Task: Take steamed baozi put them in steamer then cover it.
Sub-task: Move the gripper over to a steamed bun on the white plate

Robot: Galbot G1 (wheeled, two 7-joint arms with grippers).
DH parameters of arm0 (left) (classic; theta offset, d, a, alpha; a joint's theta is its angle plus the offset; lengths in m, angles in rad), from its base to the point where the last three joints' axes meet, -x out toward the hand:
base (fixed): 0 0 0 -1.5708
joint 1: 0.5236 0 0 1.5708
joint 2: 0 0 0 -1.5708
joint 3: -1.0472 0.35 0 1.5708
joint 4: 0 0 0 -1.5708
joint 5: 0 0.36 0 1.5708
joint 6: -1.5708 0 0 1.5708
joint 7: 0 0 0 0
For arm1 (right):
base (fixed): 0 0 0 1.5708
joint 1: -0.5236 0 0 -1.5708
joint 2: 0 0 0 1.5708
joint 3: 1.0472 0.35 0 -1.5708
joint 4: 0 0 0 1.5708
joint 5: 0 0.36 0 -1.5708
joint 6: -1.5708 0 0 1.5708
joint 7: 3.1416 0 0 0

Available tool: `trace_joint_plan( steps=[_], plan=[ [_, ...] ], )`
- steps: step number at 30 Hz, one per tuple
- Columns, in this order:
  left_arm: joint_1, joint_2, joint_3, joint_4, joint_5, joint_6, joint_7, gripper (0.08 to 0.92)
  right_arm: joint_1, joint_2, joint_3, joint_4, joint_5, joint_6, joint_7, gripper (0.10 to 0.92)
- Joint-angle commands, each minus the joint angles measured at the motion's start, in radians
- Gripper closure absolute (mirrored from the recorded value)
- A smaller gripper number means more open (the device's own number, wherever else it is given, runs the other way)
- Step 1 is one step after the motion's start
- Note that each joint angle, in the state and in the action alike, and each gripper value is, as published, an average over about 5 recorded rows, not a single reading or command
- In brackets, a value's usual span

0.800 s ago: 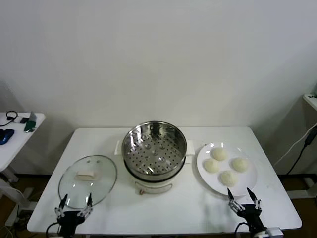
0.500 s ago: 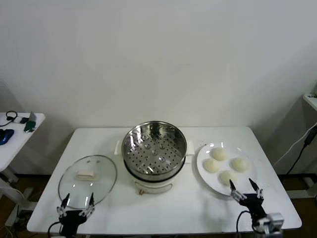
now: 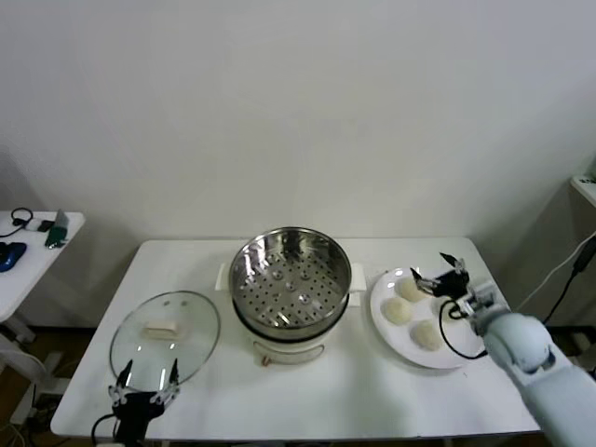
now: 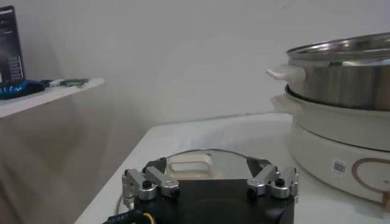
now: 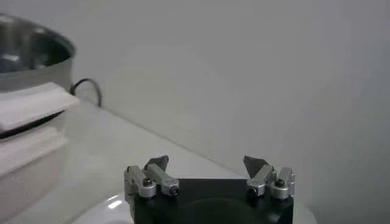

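Note:
I need to next close my right gripper around the sides of the baozi (image 3: 410, 290) nearest the wall on the white plate.
The steamer (image 3: 291, 284) stands open at the table's middle, its perforated tray bare. The glass cover (image 3: 165, 338) lies flat to its left, cream handle up. Three baozi (image 3: 407, 288) (image 3: 398, 313) (image 3: 427, 335) show on a white plate (image 3: 410, 358) at the right; the fourth is hidden behind my right arm. My right gripper (image 3: 440, 272) is open and empty above the plate's far side. Its wrist view shows the open gripper (image 5: 207, 162) and the steamer (image 5: 30, 55). My left gripper (image 3: 146, 377) is open at the front edge by the cover (image 4: 190, 165).
A small side table (image 3: 28, 251) with dark items stands off to the left. The white wall is close behind the table. The steamer's white side handle (image 5: 33, 103) juts toward the plate.
My right arm has lifted from the table's front edge and moved away from me, over the plate of baozi. The left gripper has stayed by the cover.

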Motion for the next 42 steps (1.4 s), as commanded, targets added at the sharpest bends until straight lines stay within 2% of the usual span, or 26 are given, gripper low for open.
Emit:
trace_joint_plan(
  steps=[1, 7, 13, 18, 27, 42],
  plan=[
    [0.003, 0.001, -0.001, 0.003, 0.000, -0.006, -0.001, 0.177, 0.570, -0.221, -0.537, -0.173, -0.107, -0.006, -0.366, 0.203],
    [0.001, 0.002, -0.001, 0.016, 0.002, -0.013, -0.001, 0.177, 1.008, -0.147, -1.022, -0.344, -0.175, 0.201, -0.686, 0.203],
    [-0.010, 0.006, 0.001, 0.031, 0.003, -0.016, 0.000, 0.177, 1.183, -0.016, -1.280, -0.446, -0.110, 0.251, -0.828, 0.203],
    [-0.021, 0.008, -0.003, 0.041, 0.001, -0.016, 0.001, 0.177, 1.139, 0.109, -1.308, -0.517, -0.082, 0.247, -0.843, 0.203],
    [-0.025, 0.011, -0.021, 0.049, -0.001, -0.020, 0.000, 0.177, 0.965, 0.297, -1.195, -0.743, -0.163, 0.293, -0.815, 0.203],
    [-0.016, 0.006, -0.022, 0.057, 0.000, -0.031, -0.004, 0.177, 0.745, 0.425, -0.967, -0.953, -0.239, 0.331, -0.710, 0.203]
  ],
)
